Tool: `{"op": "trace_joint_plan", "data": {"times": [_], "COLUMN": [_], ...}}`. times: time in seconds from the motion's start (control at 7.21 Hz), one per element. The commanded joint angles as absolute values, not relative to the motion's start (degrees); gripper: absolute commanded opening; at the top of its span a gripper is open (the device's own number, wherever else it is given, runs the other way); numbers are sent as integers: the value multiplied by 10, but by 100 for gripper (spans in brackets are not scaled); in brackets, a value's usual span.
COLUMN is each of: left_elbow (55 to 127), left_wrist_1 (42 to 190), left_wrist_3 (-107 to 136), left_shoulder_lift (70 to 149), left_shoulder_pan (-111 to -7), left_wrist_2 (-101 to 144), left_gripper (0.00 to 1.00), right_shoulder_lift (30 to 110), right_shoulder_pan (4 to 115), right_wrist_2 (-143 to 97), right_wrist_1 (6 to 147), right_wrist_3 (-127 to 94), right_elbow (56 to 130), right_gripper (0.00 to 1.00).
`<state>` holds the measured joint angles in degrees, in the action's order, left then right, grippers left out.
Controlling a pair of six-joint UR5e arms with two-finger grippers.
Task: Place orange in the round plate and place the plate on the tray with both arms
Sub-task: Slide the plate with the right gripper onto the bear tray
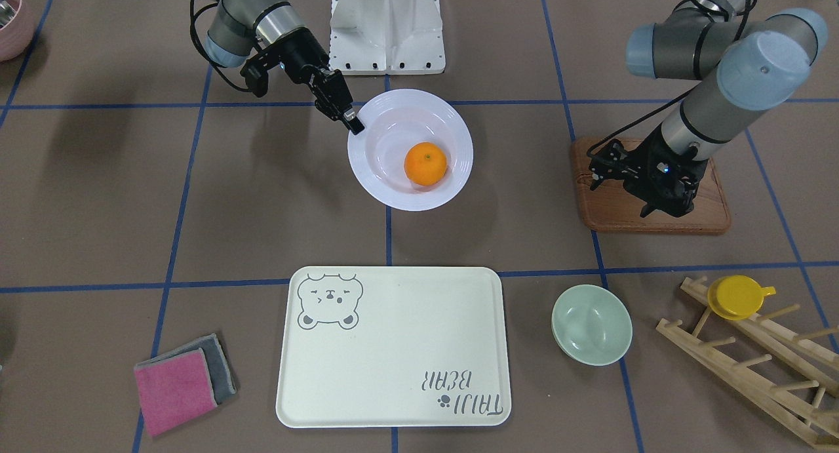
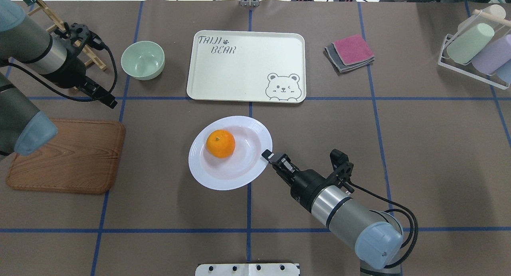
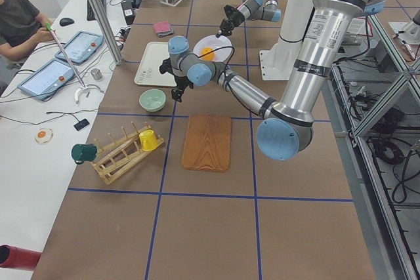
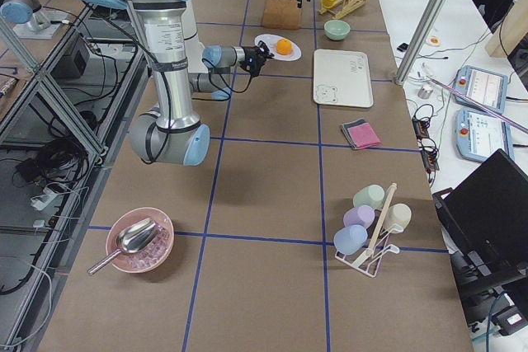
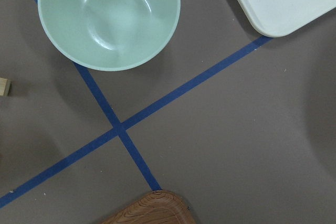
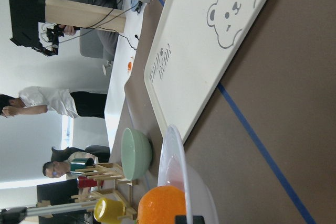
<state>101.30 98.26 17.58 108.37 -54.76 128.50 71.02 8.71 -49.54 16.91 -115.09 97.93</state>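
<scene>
The robot's right gripper should set the white round plate down on the cream tray (image 1: 395, 306) (image 6: 201, 62) between the bear face and the lettering.
The orange (image 1: 425, 164) lies inside the white round plate (image 1: 452, 122), which is held up off the table on the robot's side of the tray (image 1: 393, 348). My right gripper (image 1: 354, 122) is at the plate's rim nearest its arm, shut on the rim; in the overhead view the right gripper (image 2: 268, 155) meets the plate (image 2: 223, 182) at its right edge. In the right wrist view the orange (image 6: 163, 205) shows behind the plate's rim (image 6: 173, 156). My left gripper (image 1: 663, 207) hangs open and holding nothing above the wooden board (image 1: 616, 210), well away from the plate. The cream bear tray (image 2: 247, 72) has nothing on it.
A pale-green bowl (image 1: 592, 323) stands beside the tray on my left arm's side. A wooden rack (image 1: 754, 361) carrying a yellow cup (image 1: 737, 297) is beyond it. Folded pink and grey cloths (image 1: 180, 384) lie on the tray's other side. A rack of cups (image 2: 475, 48) stands far right.
</scene>
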Motion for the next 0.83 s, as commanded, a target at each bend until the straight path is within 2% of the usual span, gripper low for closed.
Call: {"op": "trace_joint_plan", "data": {"times": [0.0, 0.14, 0.42, 0.69], "left_elbow": [1014, 1015, 1021, 1021], "left_wrist_1": [983, 983, 979, 979], "left_wrist_3": [176, 176, 177, 177], "left_shoulder_lift": [1084, 1084, 1084, 1083], "left_shoulder_pan": [-548, -548, -548, -548], "left_wrist_2": [1285, 1286, 1286, 1286], "left_gripper": [99, 99, 99, 99], "right_shoulder_lift": [646, 608, 544, 522], "right_shoulder_pan": [141, 179, 230, 229], "right_wrist_2": [-469, -466, -465, -449], "right_wrist_1": [163, 163, 168, 170], "right_wrist_3": [-1184, -1244, -1328, -1346], "right_elbow": [904, 824, 722, 672], "right_gripper": [0, 0, 0, 0]}}
